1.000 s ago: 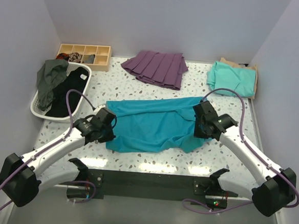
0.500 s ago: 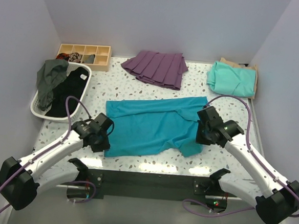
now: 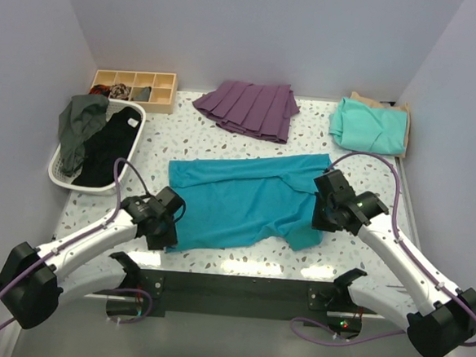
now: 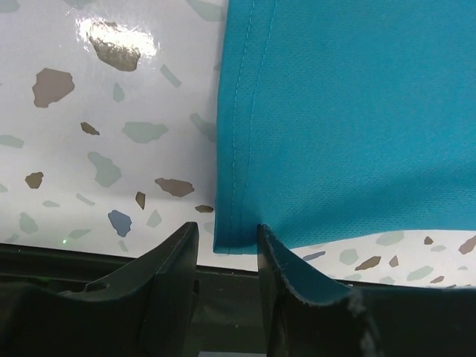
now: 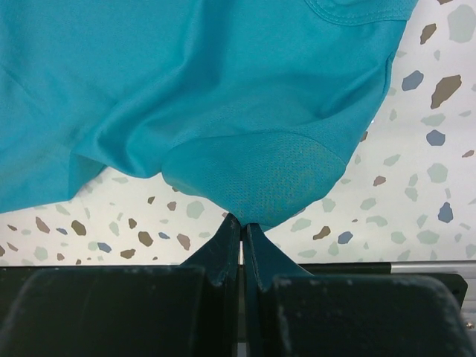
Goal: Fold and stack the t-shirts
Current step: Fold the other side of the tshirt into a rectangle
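Note:
The hemmed corner of the deep teal-blue t-shirt lies loose at the fingers of my left gripper, so my left gripper should reach farther in and pinch the hem (image 4: 239, 216) before it folds.
The deep teal-blue t-shirt (image 3: 236, 199) lies spread on the middle of the table, its left side flat and its right side bunched. My left gripper (image 3: 162, 230) is open at the shirt's near left corner; in the left wrist view (image 4: 227, 236) the hemmed corner (image 4: 236, 223) lies between the fingertips, ungripped. My right gripper (image 3: 323, 219) is shut on the shirt's near right edge, pinching a fold of fabric (image 5: 253, 178) at the fingertips (image 5: 242, 222). The mint-green t-shirt (image 3: 370, 127) lies folded at the back right on top of the tan t-shirt (image 3: 396, 109).
A purple pleated garment (image 3: 249, 108) lies at the back centre. A white basket (image 3: 57, 172) with dark clothes stands at the left, a wooden compartment tray (image 3: 135, 86) behind it. The table's near edge and black rail (image 4: 111, 260) lie just under both grippers.
Both grippers drew the teal shirt toward the near edge, flattening its left side. The left gripper has since let go of the corner and shifted slightly nearer. The right gripper keeps its hold.

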Tool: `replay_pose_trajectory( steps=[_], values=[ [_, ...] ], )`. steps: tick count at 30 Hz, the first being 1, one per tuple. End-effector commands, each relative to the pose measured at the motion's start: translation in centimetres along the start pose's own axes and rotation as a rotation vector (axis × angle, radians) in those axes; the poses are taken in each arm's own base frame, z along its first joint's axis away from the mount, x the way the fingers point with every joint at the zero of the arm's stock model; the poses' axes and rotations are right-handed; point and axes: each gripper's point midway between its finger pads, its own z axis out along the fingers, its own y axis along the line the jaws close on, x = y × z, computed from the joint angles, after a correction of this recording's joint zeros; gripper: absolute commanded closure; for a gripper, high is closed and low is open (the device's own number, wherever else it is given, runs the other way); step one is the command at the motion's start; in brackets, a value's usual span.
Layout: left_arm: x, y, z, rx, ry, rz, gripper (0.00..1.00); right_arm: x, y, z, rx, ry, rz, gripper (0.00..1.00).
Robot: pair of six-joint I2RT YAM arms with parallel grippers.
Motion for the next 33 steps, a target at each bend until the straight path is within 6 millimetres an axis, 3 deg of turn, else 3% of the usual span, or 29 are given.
replay_pose_trajectory(
  steps=[1, 7, 12, 19, 22, 24, 25, 28, 33],
  values=[
    [-0.2, -0.7, 0.1, -0.022, -0.012, 0.014, 0.58, -0.2, -0.2, -0.4, 0.006, -0.017, 0.017, 0.99],
    [-0.4, -1.7, 0.4, -0.023, -0.011, 0.054, 0.61, -0.2, -0.3, -0.6, 0.003, -0.026, 0.019, 0.99],
    [0.8, -1.7, 2.1, -0.017, 0.035, 0.063, 0.67, -0.2, -0.5, -0.9, 0.005, -0.033, 0.025, 0.99],
    [0.2, -2.1, 1.9, -0.026, -0.013, 0.05, 0.66, -0.3, -0.5, -0.9, 0.003, -0.039, 0.026, 0.98],
    [1.2, -1.8, 2.9, -0.025, 0.015, 0.053, 0.74, -0.3, -0.4, -0.9, 0.005, -0.037, 0.027, 0.98],
    [1.9, -1.3, 3.5, -0.035, 0.034, 0.054, 0.98, -0.2, -0.6, -0.9, 0.013, -0.033, 0.028, 0.98],
    [1.9, -1.5, 3.5, -0.025, 0.034, 0.053, 1.0, -0.2, -0.7, -1.0, 0.013, -0.039, 0.031, 0.98],
    [1.3, -1.8, 2.7, -0.012, 0.008, 0.049, 1.0, -0.3, -0.8, -1.2, 0.021, -0.043, 0.034, 1.0],
    [-1.7, -4.2, -1.2, 0.055, -0.082, 0.065, 1.0, -0.3, -0.3, -1.9, 0.006, -0.001, 0.019, 1.0]
  ],
)
